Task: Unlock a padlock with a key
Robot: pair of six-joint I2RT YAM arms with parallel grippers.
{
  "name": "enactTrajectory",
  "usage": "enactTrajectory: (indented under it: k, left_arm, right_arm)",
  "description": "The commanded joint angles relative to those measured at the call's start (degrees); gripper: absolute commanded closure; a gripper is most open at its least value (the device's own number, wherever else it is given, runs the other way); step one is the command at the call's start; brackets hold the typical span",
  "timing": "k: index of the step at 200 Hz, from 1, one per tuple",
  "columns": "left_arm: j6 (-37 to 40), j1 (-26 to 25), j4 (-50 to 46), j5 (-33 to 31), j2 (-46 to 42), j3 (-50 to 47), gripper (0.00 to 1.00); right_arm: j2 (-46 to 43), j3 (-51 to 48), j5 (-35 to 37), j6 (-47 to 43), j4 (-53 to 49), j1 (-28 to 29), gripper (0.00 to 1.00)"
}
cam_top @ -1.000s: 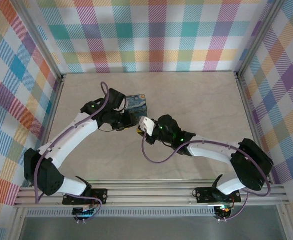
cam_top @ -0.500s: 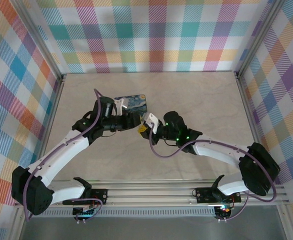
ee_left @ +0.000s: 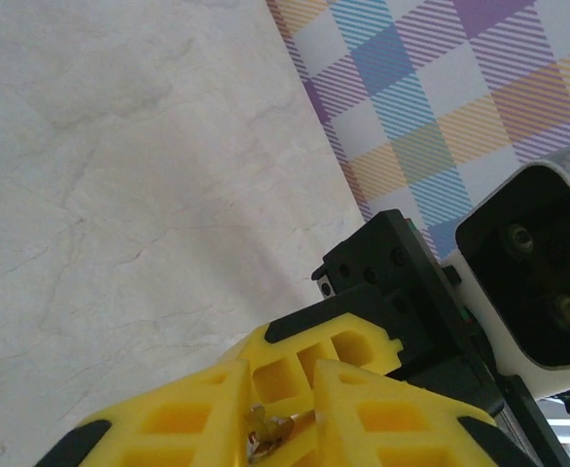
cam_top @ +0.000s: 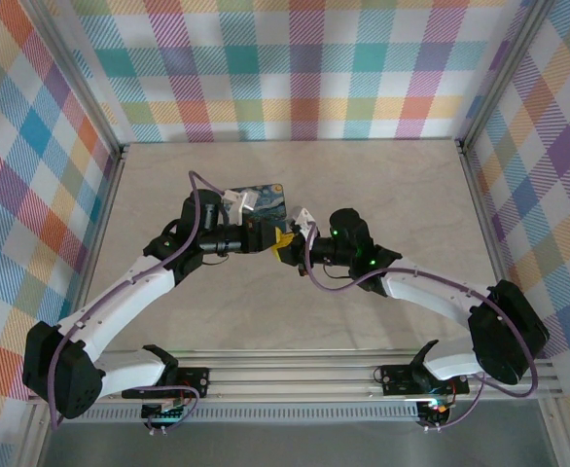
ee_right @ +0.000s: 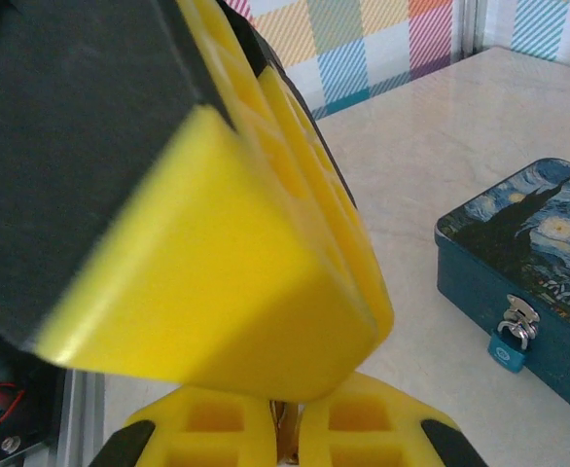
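The key sits deep between the right gripper's fingers, so while the left gripper pinches it, the right gripper needs to open and take the key again by its bow (ee_left: 267,433).
My two grippers meet tip to tip at mid-table, just in front of the tin. The right gripper (cam_top: 292,243) (ee_right: 287,416) is shut on a small brass key (ee_right: 288,428), which stands in the slit between its yellow fingers. The left gripper (cam_top: 272,239) (ee_left: 283,389) has closed from the opposite side, and the key's bow (ee_left: 268,428) sits pinched between its yellow pads. The left gripper's fingers (ee_right: 256,243) loom large and blurred in the right wrist view. The tiny blue padlock (ee_right: 508,353) hangs by its silvery shackle from the tin's front clasp, behind the grippers.
The dark-blue starry-night tin (cam_top: 267,199) (ee_right: 538,263) lies closed on the beige marble-look tabletop (cam_top: 382,185), right behind the grippers. Checkered walls and aluminium rails (cam_top: 475,204) enclose the table on three sides. Purple cables loop beside both wrists.
Both grippers moved up toward the tin and came together. The left jaws widened, then closed around the key that the right gripper holds. The right gripper stayed shut.
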Motion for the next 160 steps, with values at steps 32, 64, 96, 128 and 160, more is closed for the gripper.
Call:
enactTrajectory:
  k: [32, 64, 96, 128, 160]
  left_arm:
    - [2.04, 0.36, -0.07, 0.88, -0.78, -1.14, 0.96]
    - [3.24, 0.40, -1.73, -0.76, -0.56, -0.67, 1.00]
    - [6.63, 0.36, -6.71, -4.67, -0.52, 1.93, 1.00]
    - [11.25, 0.49, -14.82, -6.60, -0.07, 6.43, 1.00]
    - [15.87, 0.46, -19.21, -5.89, 0.45, 9.92, 1.00]
  right_arm:
    - [0.03, 0.09, -2.54, 1.98, 2.51, -0.28, 1.00]
    - [-0.19, -0.40, -1.62, 2.18, 2.16, -0.26, 0.97]
    - [-2.43, -1.63, 1.18, 2.67, 0.59, -0.35, 0.58]
    - [-6.71, -2.63, 0.93, 2.48, -4.24, -1.28, 0.44]
    - [-10.03, -3.53, -1.77, 4.29, -7.20, -3.27, 0.46]
